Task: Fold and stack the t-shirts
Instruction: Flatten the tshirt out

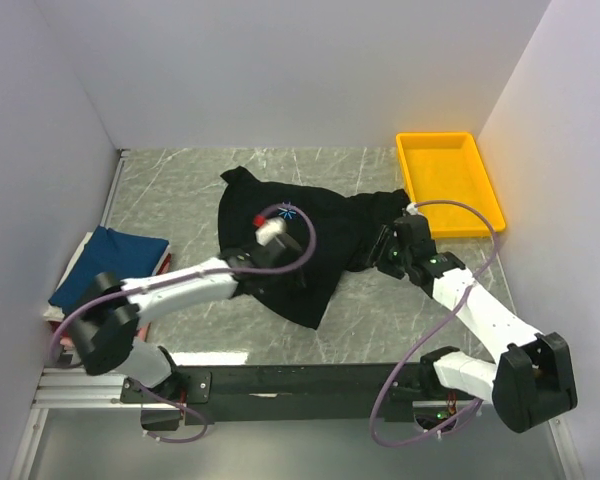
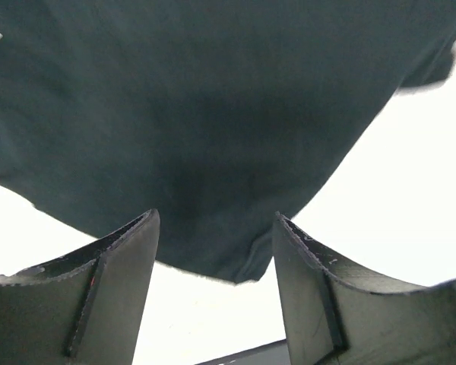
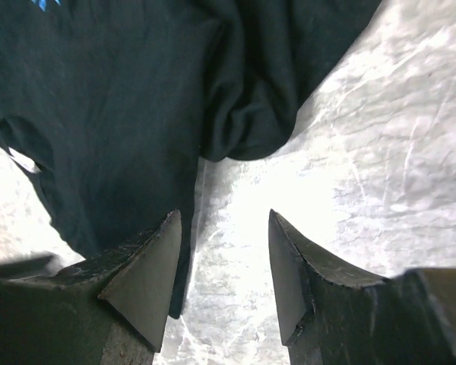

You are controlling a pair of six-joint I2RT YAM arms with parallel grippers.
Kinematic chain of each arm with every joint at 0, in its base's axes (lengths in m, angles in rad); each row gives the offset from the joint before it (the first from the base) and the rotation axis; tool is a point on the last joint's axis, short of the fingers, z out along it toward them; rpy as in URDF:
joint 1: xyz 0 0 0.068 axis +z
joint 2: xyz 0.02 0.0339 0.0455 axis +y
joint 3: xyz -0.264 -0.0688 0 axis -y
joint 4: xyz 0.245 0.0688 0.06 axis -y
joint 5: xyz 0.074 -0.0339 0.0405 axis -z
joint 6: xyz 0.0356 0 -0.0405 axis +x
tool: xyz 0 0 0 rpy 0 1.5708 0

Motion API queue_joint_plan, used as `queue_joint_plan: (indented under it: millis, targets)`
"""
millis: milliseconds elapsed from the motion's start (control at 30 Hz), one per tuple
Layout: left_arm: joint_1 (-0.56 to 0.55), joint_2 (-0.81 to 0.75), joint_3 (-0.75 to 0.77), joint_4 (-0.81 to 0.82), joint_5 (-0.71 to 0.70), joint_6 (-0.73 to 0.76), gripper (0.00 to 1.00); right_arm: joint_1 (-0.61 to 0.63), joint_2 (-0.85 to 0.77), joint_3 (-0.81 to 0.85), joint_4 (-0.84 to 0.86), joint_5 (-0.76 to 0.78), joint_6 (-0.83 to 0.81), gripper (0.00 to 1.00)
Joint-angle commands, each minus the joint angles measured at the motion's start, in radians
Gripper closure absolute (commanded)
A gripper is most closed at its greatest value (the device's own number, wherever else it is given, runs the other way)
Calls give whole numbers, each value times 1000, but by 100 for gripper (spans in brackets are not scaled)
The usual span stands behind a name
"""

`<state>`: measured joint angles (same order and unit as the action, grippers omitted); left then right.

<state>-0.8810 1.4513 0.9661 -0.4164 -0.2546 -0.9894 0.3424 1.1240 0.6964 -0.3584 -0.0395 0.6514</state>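
The black t-shirt's end (image 1: 392, 206) beside the yellow tray is the next place for my right gripper to go to and close.
A black t-shirt (image 1: 320, 235) lies crumpled and partly spread in the middle of the table, with a small blue print (image 1: 289, 212) showing. My left gripper (image 1: 280, 272) hovers over its near part. In the left wrist view the gripper (image 2: 213, 217) is open and empty, and a corner of the shirt (image 2: 213, 137) lies between the fingers. My right gripper (image 1: 382, 252) is at the shirt's right edge. In the right wrist view it (image 3: 224, 213) is open and empty over bare table, with the shirt (image 3: 121, 114) beside its left finger (image 3: 148, 262). A folded navy-blue shirt (image 1: 110, 265) tops a stack with red and pink edges (image 1: 58, 322).
A yellow tray (image 1: 450, 180) stands at the back right. White walls close in the table on the left, back and right. A black rail (image 1: 310, 380) runs along the near edge. The folded stack sits against the left wall.
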Motion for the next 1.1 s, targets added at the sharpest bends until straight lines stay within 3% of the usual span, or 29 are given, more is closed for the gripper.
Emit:
queue_joint_plan:
  millis: [0,233,667,800,867,900,933,1067]
  targets:
    - [-126,91,78,-18,-146,18,33,-58,-50,-12,70,-34,-24,43]
    - [-283,285,235,-108,-207,37,30,-155,-9,-24,120,-76,-21,41]
    - [-291,339,117,-51,-114,14,34,-263,164,52,199,-94,8,40]
    - [-242,264,31,-78,-123,-29,62,-278,224,75,202,-80,2,40]
    - [-182,178,-16,-67,-106,-41,71,-281,264,92,202,-77,-1,40]
    - [-156,149,-61,-67,-97,-48,91,-284,278,100,202,-76,-4,40]
    - [-104,115,-81,-67,-86,-63,99,-287,290,103,203,-74,-3,39]
    - [26,-93,-165,-87,-74,-95,99,-287,345,126,214,-85,7,39]
